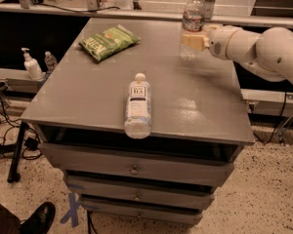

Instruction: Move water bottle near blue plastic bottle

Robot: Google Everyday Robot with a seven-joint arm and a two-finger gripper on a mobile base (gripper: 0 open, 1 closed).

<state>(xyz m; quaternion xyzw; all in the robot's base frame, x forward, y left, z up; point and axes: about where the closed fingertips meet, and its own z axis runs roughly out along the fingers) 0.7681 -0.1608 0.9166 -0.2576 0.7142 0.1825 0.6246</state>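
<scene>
Next, my gripper sets the water bottle down and lets go on the grey cabinet top (159,104), close by the label of the blue plastic bottle.
The water bottle (192,24) is clear and ribbed, with a white cap and a dark label band. It stands upright at the far right of the grey cabinet top (195,106). My gripper (194,40) comes in from the right and is shut on the bottle's middle. The blue plastic bottle (137,106) lies on its side near the front edge, cap pointing away, its white-and-black label facing up. The two bottles are well apart.
A green chip bag (109,41) lies at the far left of the top. Drawers (133,168) are below the front edge. A soap dispenser (31,66) and a small bottle (50,60) stand on a low ledge at the left. A shoe (36,219) is on the floor.
</scene>
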